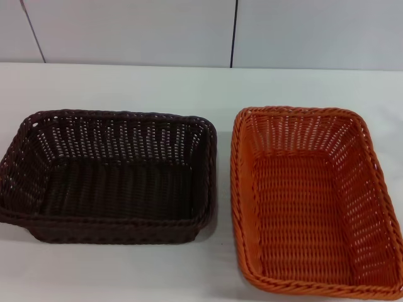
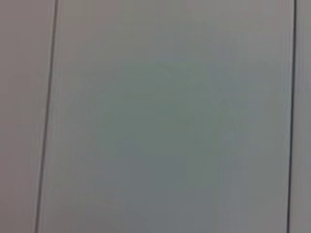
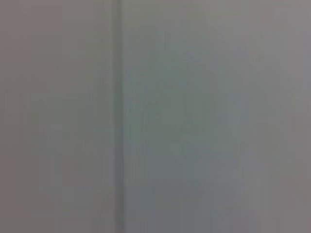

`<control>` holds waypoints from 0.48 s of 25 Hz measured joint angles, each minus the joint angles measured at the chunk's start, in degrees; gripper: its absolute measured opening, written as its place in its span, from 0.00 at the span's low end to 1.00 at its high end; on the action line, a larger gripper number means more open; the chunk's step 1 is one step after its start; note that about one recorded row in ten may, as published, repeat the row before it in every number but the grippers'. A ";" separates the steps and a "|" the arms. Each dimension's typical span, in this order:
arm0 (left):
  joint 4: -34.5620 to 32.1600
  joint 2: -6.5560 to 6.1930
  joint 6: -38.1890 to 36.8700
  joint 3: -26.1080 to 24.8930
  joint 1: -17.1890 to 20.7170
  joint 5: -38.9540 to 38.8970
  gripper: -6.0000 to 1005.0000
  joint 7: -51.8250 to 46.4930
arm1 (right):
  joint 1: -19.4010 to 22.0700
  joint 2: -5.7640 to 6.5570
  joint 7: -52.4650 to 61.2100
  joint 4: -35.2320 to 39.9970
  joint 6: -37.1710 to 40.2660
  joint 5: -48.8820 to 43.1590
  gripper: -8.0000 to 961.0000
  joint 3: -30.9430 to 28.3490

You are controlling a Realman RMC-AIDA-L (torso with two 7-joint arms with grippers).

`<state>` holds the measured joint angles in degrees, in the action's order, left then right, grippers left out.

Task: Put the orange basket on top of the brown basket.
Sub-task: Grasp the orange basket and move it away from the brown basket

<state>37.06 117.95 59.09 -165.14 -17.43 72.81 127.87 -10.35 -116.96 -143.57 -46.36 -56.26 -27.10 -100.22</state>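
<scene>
The orange basket's near rim [image 1: 340, 290], around its middle, is the next place my right gripper will go to and close on, so that I can lift the orange basket.
The brown basket [image 1: 110, 179] stands on the white table [image 1: 189, 88] at the left of the head view, empty, with its open top up. The orange basket [image 1: 312, 201] stands beside it on the right, also empty and upright, with a narrow gap between the two. Its near right corner runs out of the picture. Neither gripper shows in the head view. Both wrist views show only a plain grey panelled surface with dark seams, no baskets and no fingers.
A grey panelled wall [image 1: 126, 31] with dark seams rises behind the table's far edge. Bare white table lies behind the baskets and in front of the brown one.
</scene>
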 joint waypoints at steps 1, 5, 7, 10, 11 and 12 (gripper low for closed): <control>-0.25 0.00 0.46 0.08 -0.08 -0.26 0.74 -0.12 | -0.04 0.38 3.49 -1.26 0.40 -3.49 0.54 -0.09; -0.25 0.00 0.46 0.08 -0.08 -0.26 0.74 -0.12 | 1.58 1.29 21.32 -11.12 -0.23 -18.03 0.54 -0.46; -0.56 -0.04 0.64 0.05 -0.21 -0.80 0.74 -0.44 | 5.38 -0.19 32.69 -22.12 -0.77 -28.49 0.54 -1.39; -0.33 -0.22 0.13 -0.06 -0.06 -0.84 0.74 -0.53 | 7.88 -1.25 39.16 -29.55 -1.47 -35.26 0.54 -2.24; -0.33 -0.22 0.13 -0.06 -0.06 -0.84 0.74 -0.53 | 8.49 -1.42 42.17 -32.01 -2.26 -38.08 0.54 -2.43; -0.36 -0.28 -0.01 -0.06 -0.06 -0.84 0.74 -0.54 | 8.87 -1.50 44.37 -33.98 -3.05 -40.13 0.54 -2.57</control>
<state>36.70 117.67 59.08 -165.21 -17.48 71.97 127.33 -1.48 -118.46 -99.20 -80.34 -59.32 -67.23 -102.79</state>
